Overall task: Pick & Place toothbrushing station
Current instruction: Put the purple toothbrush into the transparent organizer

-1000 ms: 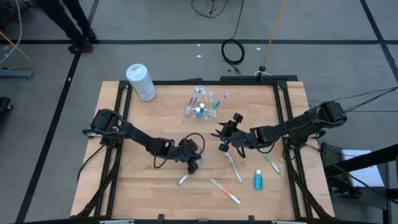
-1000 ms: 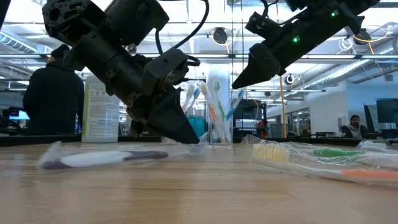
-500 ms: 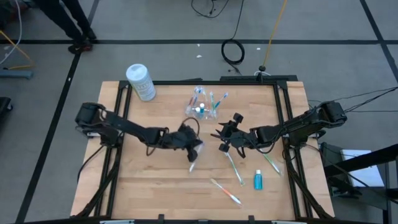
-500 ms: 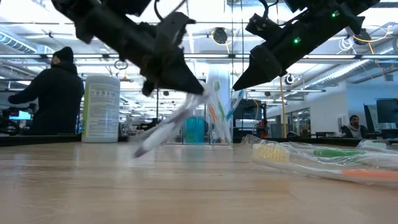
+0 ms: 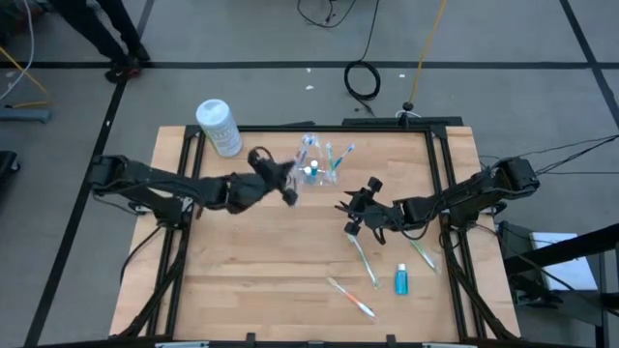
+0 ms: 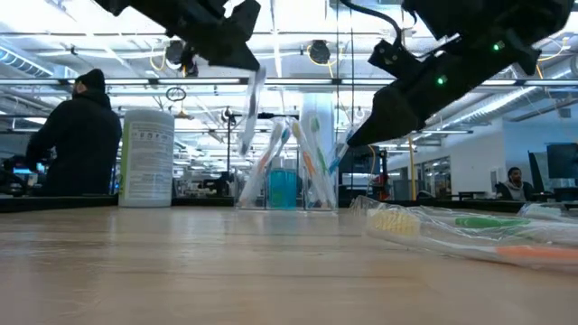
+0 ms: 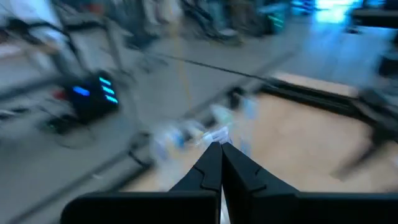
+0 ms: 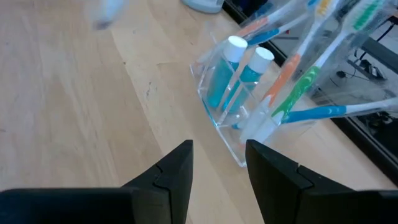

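Observation:
My left gripper is going to release the wrapped white toothbrush inside the see-through holder [image 5: 300,165], on its side toward the white canister.
The toothbrushing station [image 5: 316,170], a small see-through holder with several toothbrushes and blue tubes in it, stands at the far middle of the table; it also shows in the low view [image 6: 291,185] and the right wrist view [image 8: 249,118]. My left gripper [image 5: 282,182] [image 6: 246,56] is just left of the station, raised, and shut on a wrapped white toothbrush [image 6: 250,113]. My right gripper [image 5: 351,218] [image 8: 217,163] hovers open to the right of and nearer than the station, with nothing between its fingers. My left gripper pinches the wrapped toothbrush by its upper end [image 6: 256,81] between its two shut fingers, which point nearly level toward the station. The brush hangs almost upright below the fingers, lifted clear of the table. In the left wrist view only a white bit [image 7: 217,134] shows past the fingertips.
A white canister [image 5: 219,127] stands at the far left corner. Wrapped toothbrushes [image 5: 366,259] [image 5: 350,297] [image 5: 422,253] and a blue tube [image 5: 401,280] lie on the near right part. A person [image 6: 77,135] stands in the room beyond the table.
My left gripper has risen and gone toward the far edge, up to the station, tipping from pointing down to nearly level. The wrapped toothbrush, lying on the table before, is lifted clear and now hangs almost upright. My right gripper has sunk a little.

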Tool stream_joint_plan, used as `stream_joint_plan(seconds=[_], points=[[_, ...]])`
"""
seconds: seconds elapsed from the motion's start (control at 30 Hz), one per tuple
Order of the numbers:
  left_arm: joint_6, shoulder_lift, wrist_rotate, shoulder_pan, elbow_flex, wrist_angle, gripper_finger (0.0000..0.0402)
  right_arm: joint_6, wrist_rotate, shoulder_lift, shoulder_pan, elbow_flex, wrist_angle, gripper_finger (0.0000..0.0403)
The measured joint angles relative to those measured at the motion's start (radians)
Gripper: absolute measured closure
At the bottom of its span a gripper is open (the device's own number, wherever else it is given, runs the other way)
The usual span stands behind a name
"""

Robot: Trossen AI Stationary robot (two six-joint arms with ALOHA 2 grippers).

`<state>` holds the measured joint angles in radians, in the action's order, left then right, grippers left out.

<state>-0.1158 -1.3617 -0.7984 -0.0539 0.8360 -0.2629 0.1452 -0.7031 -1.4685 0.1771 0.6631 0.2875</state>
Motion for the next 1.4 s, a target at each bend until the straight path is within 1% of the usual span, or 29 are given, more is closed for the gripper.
stream_joint_plan(seconds=[0.07, 0.17, 0.27, 0.43, 0.5, 0.57, 0.63, 0.7, 0.73, 0.83, 0.93, 1.2, 1.4], points=[[0.083, 0.008, -0.050, 0.020, -0.001, -0.063, 0.0400, 0.000, 0.001, 0.000, -0.001, -0.027, 0.060, 0.0264], [0.183, 0.008, -0.057, 0.059, 0.000, -0.164, 0.0401, 0.000, 0.001, 0.000, -0.001, -0.068, 0.139, 0.0264], [0.245, 0.008, -0.058, 0.104, 0.000, -0.216, 0.0401, 0.000, 0.001, 0.000, -0.001, -0.108, 0.212, 0.0264], [0.261, 0.007, -0.055, 0.188, 0.000, -0.223, 0.0401, 0.000, 0.001, 0.000, -0.001, -0.160, 0.293, 0.0264], [0.245, 0.002, -0.010, 0.222, 0.000, -0.228, 0.0401, 0.000, 0.001, 0.000, -0.001, -0.173, 0.311, 0.0264], [0.220, -0.013, 0.070, 0.251, 0.000, -0.237, 0.0401, 0.002, 0.001, 0.000, -0.001, -0.180, 0.314, 0.0264], [0.216, -0.037, 0.120, 0.273, 0.000, -0.254, 0.0401, 0.017, 0.001, 0.000, -0.001, -0.184, 0.315, 0.0264], [0.216, -0.069, 0.112, 0.289, 0.000, -0.263, 0.0401, 0.028, 0.001, 0.000, -0.001, -0.187, 0.314, 0.0264], [0.216, -0.085, 0.092, 0.296, 0.000, -0.260, 0.0401, 0.030, 0.001, 0.000, -0.001, -0.187, 0.314, 0.0264], [0.216, -0.139, 0.024, 0.306, -0.001, -0.256, 0.0401, 0.030, 0.001, 0.000, 0.000, -0.187, 0.314, 0.0264], [0.216, -0.185, -0.019, 0.299, -0.001, -0.258, 0.0401, 0.030, 0.002, 0.000, 0.002, -0.187, 0.314, 0.0264], [0.163, -0.288, -0.025, 0.261, 0.000, -0.262, 0.0401, 0.030, 0.002, 0.000, 0.002, -0.187, 0.313, 0.0264], [0.164, -0.315, -0.026, 0.245, 0.000, -0.261, 0.0398, 0.030, 0.002, 0.000, 0.002, -0.187, 0.314, 0.0264]])
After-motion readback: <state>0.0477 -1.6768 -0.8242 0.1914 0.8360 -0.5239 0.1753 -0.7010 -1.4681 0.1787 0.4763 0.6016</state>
